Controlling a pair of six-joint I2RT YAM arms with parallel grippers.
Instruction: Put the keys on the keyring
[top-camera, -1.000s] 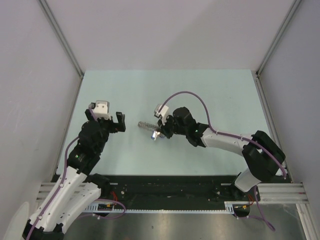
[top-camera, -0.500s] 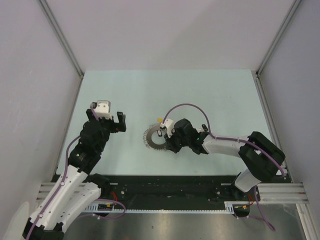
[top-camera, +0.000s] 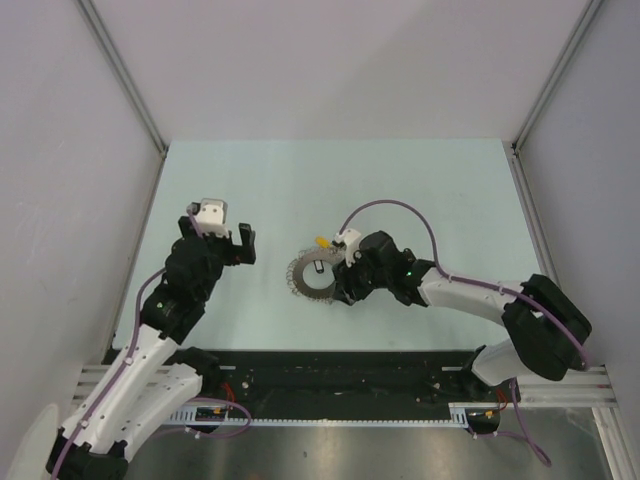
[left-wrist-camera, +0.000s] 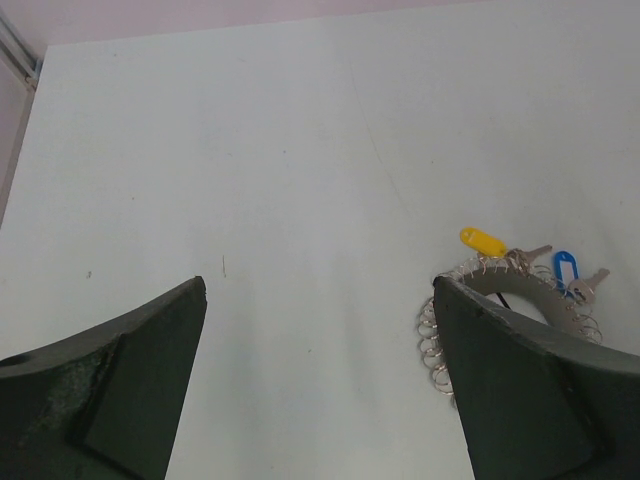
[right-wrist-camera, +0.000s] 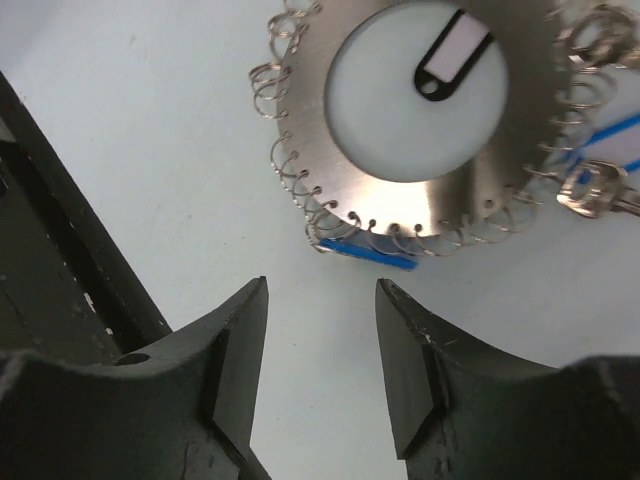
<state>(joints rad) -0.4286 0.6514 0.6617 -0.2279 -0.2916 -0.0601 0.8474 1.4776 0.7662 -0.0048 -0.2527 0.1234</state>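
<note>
My left gripper needs to grab the near edge of the keyring (top-camera: 301, 292), on the side that faces that gripper, away from the blue tag.
The keyring (top-camera: 310, 277) lies flat on the table, a grey metal disc (right-wrist-camera: 455, 205) with a round hole and small wire loops round its edge. Several keys hang on it: a yellow one (left-wrist-camera: 483, 241), a blue one (left-wrist-camera: 566, 268), a blue tag (right-wrist-camera: 368, 253) at the near edge and a black one (right-wrist-camera: 455, 55) across the hole. My right gripper (right-wrist-camera: 320, 287) stands open just short of the ring's edge (top-camera: 338, 288), with nothing between its fingers. To the left of the ring, my left gripper (top-camera: 222, 243) is wide open (left-wrist-camera: 320, 285) and empty; its right finger hides part of the ring (left-wrist-camera: 520, 287).
The pale green table top (top-camera: 420, 190) is walled by grey panels on three sides. A black rail (top-camera: 350, 370) runs along the near edge by the arm bases.
The right gripper held the keyring on edge, laid it flat on the table, then opened and let it go. The left arm has barely shifted.
</note>
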